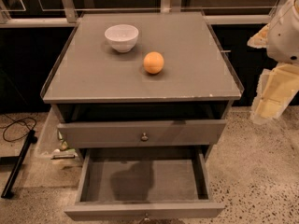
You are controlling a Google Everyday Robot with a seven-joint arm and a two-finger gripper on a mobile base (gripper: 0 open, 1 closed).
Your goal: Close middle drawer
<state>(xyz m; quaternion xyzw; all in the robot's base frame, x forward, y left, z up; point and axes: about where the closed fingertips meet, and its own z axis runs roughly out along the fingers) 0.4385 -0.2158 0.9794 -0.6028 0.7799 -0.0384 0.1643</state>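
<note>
Next, I lower my gripper to the middle drawer and close it at its front panel's end (216, 206), the one nearest my gripper.
The grey cabinet (140, 73) stands in the centre. The middle drawer (145, 210) is pulled far out at the bottom of the view. Its deep boxy tray (142, 178) is open and nothing shows in it. Its front panel runs along the lower edge, and its knob is cut off there. Above it, a shorter drawer front (107, 133) with a small round metal knob (144, 136) stands slightly out from the cabinet. My gripper (273, 94) hangs at the right edge, level with the cabinet top, off to the right and apart from both drawers.
A white bowl (122, 37) and an orange (153, 62) sit on the cabinet top. A black cable and a bar (16, 164) lie on the floor to the left. Speckled floor (257, 171) lies to the right of the drawer. A dark window wall runs behind.
</note>
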